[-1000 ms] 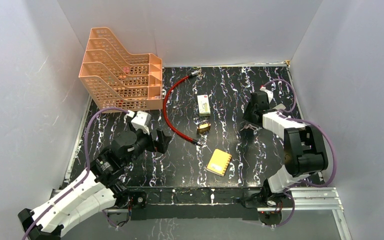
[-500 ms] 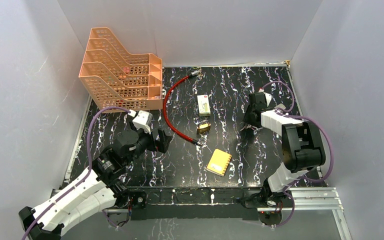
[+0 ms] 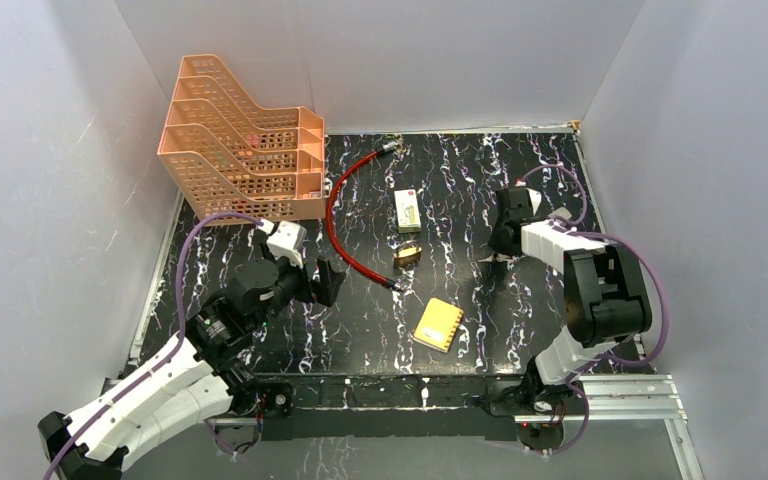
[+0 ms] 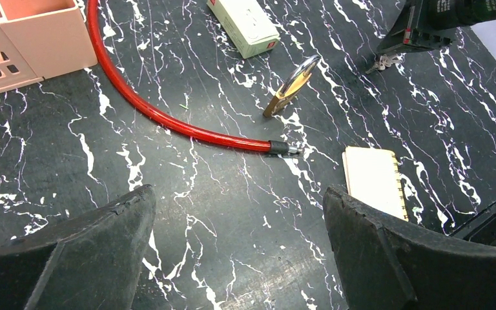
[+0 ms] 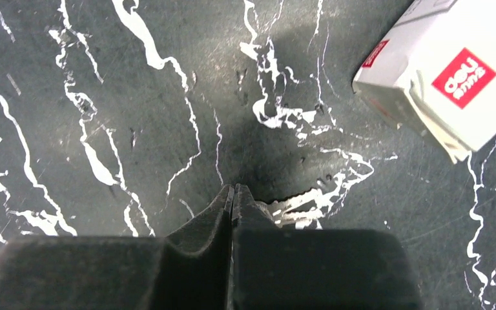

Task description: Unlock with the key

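The key sticks out beside the shut fingers of my right gripper, so that gripper should open, lift clear, and then close around the key's head (image 5: 268, 207) before lifting it.
The key (image 5: 297, 208) is a small silvery piece lying flat on the black marbled table, sticking out to the right of my right fingertips. My right gripper (image 5: 233, 190) is shut, its tips touching the table with only a hairline slit between them; the key's head is hidden behind the right finger. From the left wrist view the key (image 4: 382, 62) lies just under the right gripper (image 4: 420, 35). The brass padlock (image 3: 407, 255) (image 4: 290, 86) stands on edge mid-table. My left gripper (image 4: 239, 206) hovers open over bare table, left of the padlock, with nothing in it.
A red cable (image 3: 335, 215) (image 4: 168, 119) curves from the back to beside the padlock. A white box (image 3: 407, 210) (image 5: 445, 84) lies behind the padlock, a yellow notebook (image 3: 438, 323) (image 4: 374, 181) in front. An orange stacked tray rack (image 3: 240, 140) fills the back left.
My right gripper has closed its jaws at the table beside the key and shifted slightly. The left arm has barely moved and stays open.
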Controlling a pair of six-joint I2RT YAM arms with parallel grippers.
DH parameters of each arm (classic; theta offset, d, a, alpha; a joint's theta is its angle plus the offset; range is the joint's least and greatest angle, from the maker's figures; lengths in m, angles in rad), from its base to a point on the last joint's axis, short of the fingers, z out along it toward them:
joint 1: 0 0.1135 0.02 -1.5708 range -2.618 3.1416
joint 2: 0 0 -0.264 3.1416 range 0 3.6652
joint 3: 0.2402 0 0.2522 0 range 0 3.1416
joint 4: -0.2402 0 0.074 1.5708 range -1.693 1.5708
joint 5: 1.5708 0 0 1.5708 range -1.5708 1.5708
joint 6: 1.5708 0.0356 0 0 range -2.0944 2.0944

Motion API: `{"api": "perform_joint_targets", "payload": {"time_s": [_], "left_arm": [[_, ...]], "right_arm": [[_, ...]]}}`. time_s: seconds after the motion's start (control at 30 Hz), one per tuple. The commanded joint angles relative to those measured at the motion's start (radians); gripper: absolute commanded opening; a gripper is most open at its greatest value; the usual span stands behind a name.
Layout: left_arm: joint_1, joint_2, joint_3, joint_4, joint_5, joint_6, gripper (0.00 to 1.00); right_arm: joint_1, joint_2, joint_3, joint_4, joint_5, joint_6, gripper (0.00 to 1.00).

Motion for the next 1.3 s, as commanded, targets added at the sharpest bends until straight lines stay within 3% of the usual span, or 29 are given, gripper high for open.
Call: {"api": "perform_joint_targets", "payload": {"time_s": [0.0, 0.07, 0.33, 0.4, 0.43, 0.53, 0.83, 1.27], "left_arm": [[-0.003, -0.002, 0.007, 0.018, 0.006, 0.000, 0.98], [-0.003, -0.004, 0.006, 0.018, 0.009, -0.002, 0.98], [-0.003, -0.006, 0.008, 0.016, 0.014, -0.006, 0.98], [-0.003, -0.006, 0.008, 0.014, 0.019, -0.009, 0.98], [-0.003, -0.006, 0.008, 0.013, 0.021, -0.010, 0.98], [-0.003, -0.004, 0.008, 0.012, 0.024, -0.017, 0.98], [-0.003, 0.010, 0.011, 0.010, 0.038, -0.024, 0.98], [-0.003, 0.005, 0.011, 0.009, 0.045, -0.026, 0.98]], "right_arm": [[0.008, -0.095, -0.001, -0.034, -0.015, 0.015, 0.04], [0.008, -0.131, 0.008, -0.048, -0.024, 0.020, 0.00], [0.008, -0.219, 0.011, -0.048, -0.105, 0.000, 0.01], [0.008, -0.199, 0.020, -0.071, -0.119, -0.021, 0.27], [0.008, -0.188, 0.026, -0.091, -0.114, -0.022, 0.36], [0.007, -0.184, 0.014, -0.122, -0.078, 0.045, 0.47], [0.007, -0.146, 0.025, -0.229, 0.042, 0.429, 0.47], [0.007, -0.034, 0.097, -0.274, 0.072, 0.505, 0.43]]}}
